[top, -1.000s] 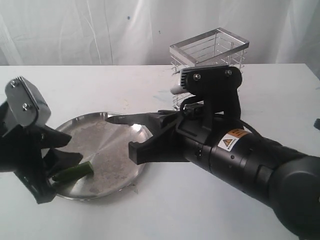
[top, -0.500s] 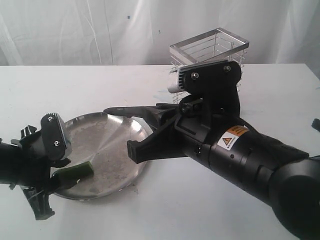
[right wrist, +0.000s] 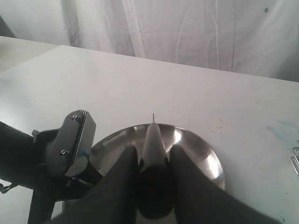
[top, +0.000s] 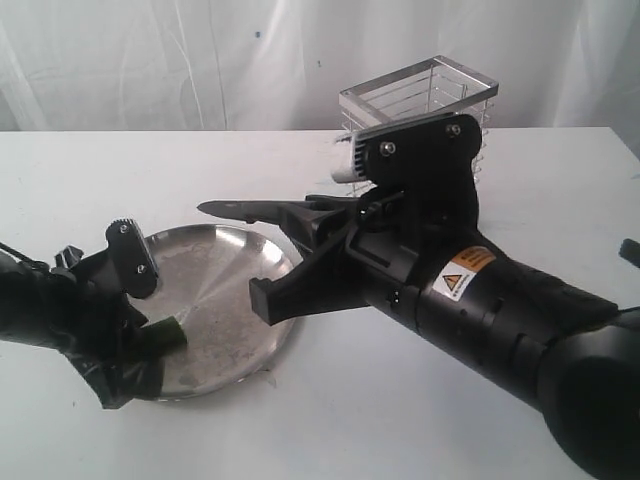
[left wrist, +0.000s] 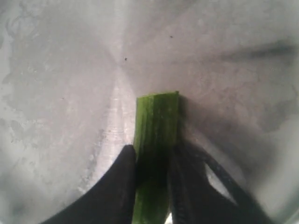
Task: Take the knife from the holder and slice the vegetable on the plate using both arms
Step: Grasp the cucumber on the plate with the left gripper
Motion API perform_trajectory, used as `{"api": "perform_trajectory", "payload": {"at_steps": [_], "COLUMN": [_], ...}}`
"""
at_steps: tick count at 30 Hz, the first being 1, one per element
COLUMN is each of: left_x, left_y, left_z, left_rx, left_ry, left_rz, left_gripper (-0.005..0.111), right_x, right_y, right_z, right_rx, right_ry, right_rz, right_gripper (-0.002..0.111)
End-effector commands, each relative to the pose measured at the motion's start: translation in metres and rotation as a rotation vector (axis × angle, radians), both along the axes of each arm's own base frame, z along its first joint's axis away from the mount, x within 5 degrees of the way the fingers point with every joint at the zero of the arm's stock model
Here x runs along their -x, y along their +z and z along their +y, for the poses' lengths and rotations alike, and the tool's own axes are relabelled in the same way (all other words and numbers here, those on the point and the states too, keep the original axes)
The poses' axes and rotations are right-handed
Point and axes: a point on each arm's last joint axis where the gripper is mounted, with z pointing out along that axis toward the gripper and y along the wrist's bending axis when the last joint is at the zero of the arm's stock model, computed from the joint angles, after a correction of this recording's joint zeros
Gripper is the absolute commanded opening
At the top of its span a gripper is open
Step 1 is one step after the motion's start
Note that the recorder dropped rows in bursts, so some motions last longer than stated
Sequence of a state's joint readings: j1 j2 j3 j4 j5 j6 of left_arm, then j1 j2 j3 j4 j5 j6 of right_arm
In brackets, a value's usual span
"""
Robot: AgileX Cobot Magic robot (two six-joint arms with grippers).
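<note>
The vegetable's cut end shows only a short piece past the left gripper's fingers, so the robot's left gripper should open and take the vegetable farther back (left wrist: 150, 211) before slicing.
The dark green vegetable (top: 169, 332) (left wrist: 156, 126) lies on the left part of the steel plate (top: 225, 285) (left wrist: 65, 79), its pale cut end pointing toward the plate's middle. My left gripper (top: 150, 347) (left wrist: 152, 156) is low over the plate's near-left rim and shut on the vegetable. Above the plate's right side, my right gripper (top: 288, 255) (right wrist: 153, 156) is shut on the black handle of the knife (top: 240, 211) (right wrist: 153, 137). The blade points left over the plate (right wrist: 208, 161), well above the vegetable. The wire holder (top: 420, 95) stands behind the right arm.
White tabletop (top: 150, 180) surrounds the plate, with a white curtain (top: 150, 60) behind. The bulky right arm with its warning sticker (top: 465, 275) fills the front right. The left arm's camera block (right wrist: 72, 142) sits at the plate's left rim.
The left arm dropped down and swung right over the plate's rim, and its fingers closed on the vegetable. The right gripper lifted the knife slightly and pushed it a little further left.
</note>
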State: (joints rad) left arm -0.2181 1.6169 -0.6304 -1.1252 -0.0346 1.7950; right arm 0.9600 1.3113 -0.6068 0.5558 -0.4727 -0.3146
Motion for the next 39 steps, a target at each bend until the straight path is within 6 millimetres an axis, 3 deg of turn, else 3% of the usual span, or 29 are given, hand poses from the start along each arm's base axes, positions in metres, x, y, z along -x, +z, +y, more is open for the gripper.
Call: {"api": "perform_trajectory", "payload": {"at_steps": [1, 4, 8, 10, 11, 13, 15, 27, 35, 37, 39], "left_x": [-0.005, -0.02, -0.024, -0.022, -0.018, -0.013, -0.008, -0.003, -0.008, -0.009, -0.01], "left_y": [0.004, 0.032, 0.033, 0.035, 0.037, 0.038, 0.037, 0.009, -0.01, -0.013, -0.012], "left_z": [-0.007, -0.02, -0.019, -0.018, -0.02, -0.022, -0.025, -0.007, -0.006, -0.006, -0.006], "left_rx": [0.146, 0.348, 0.328, 0.271, 0.259, 0.259, 0.258, -0.013, -0.026, -0.025, -0.017], "left_ry": [0.148, 0.231, 0.228, 0.158, 0.107, 0.048, -0.007, -0.036, 0.012, 0.024, 0.044], "left_rz": [0.063, 0.094, 0.072, 0.051, 0.063, 0.094, 0.143, 0.275, 0.31, 0.315, 0.306], "left_gripper": [0.001, 0.0, 0.003, 0.022, 0.038, 0.053, 0.06, 0.056, 0.056, 0.05, 0.036], "right_x": [-0.001, 0.001, 0.001, 0.001, 0.001, 0.001, 0.001, 0.001, 0.001, 0.001, 0.001], "right_y": [0.003, 0.003, 0.003, 0.002, 0.002, 0.002, 0.002, 0.002, 0.002, 0.002, 0.002], "right_z": [0.0, 0.002, 0.002, 0.002, 0.002, 0.002, 0.002, 0.002, 0.002, 0.002, 0.002], "right_rx": [-0.003, 0.055, 0.072, 0.079, 0.085, 0.087, 0.086, 0.087, 0.087, 0.087, 0.087], "right_ry": [0.0, 0.046, 0.051, 0.055, 0.057, 0.057, 0.057, 0.057, 0.057, 0.057, 0.057], "right_rz": [-0.03, -0.09, -0.098, -0.092, -0.098, -0.1, -0.101, -0.1, -0.1, -0.1, -0.1], "right_gripper": [0.0, 0.0, 0.0, 0.0, 0.0, 0.0, 0.0, 0.0, 0.0, 0.0, 0.0]}}
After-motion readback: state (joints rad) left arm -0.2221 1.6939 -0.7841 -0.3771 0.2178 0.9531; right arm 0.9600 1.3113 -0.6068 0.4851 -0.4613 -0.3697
